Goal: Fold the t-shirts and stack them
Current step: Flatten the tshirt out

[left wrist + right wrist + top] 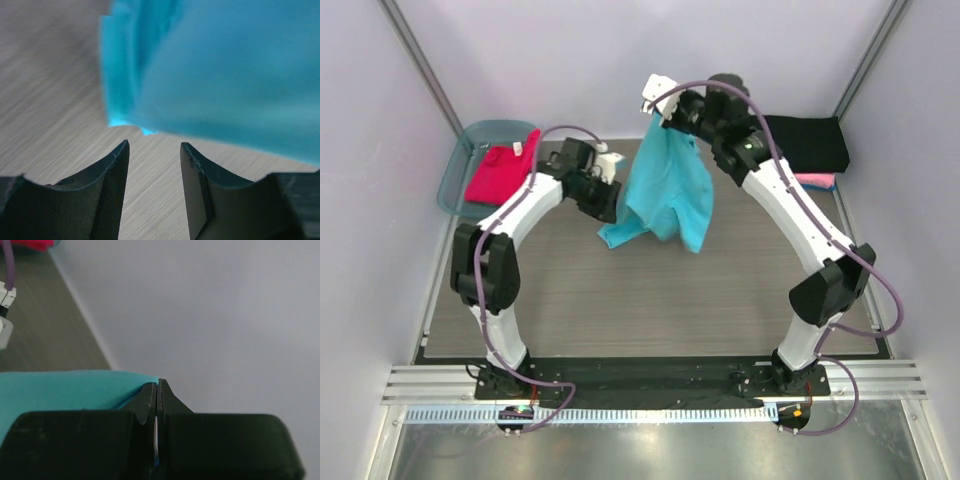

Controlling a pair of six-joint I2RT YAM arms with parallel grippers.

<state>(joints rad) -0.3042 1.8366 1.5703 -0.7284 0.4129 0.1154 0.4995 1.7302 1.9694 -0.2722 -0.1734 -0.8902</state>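
Next, I move my left gripper to the turquoise t-shirt's lower corner (610, 241) (146, 129) resting on the table and close it there, since my right gripper holds the t-shirt's top edge.
The turquoise t-shirt (665, 190) hangs in the air from my right gripper (660, 112), which is shut on its top edge near the back wall; its lower end touches the table. In the right wrist view the jaws (158, 386) are closed on the turquoise t-shirt (65, 390). My left gripper (612, 200) is open and empty, just left of the shirt's lower edge. In the left wrist view its fingers (152, 150) stand apart over bare table with the turquoise t-shirt (225, 75) just ahead. The red-magenta t-shirt (500, 172) lies in the tub. A folded black t-shirt (810, 142) lies on a pink one (817, 181) at the back right.
The translucent blue-grey plastic tub (465, 165) stands at the back left against the wall. Walls close in the table on the left, back and right. The wood-grain table top (650, 300) spreads in front of the hanging shirt.
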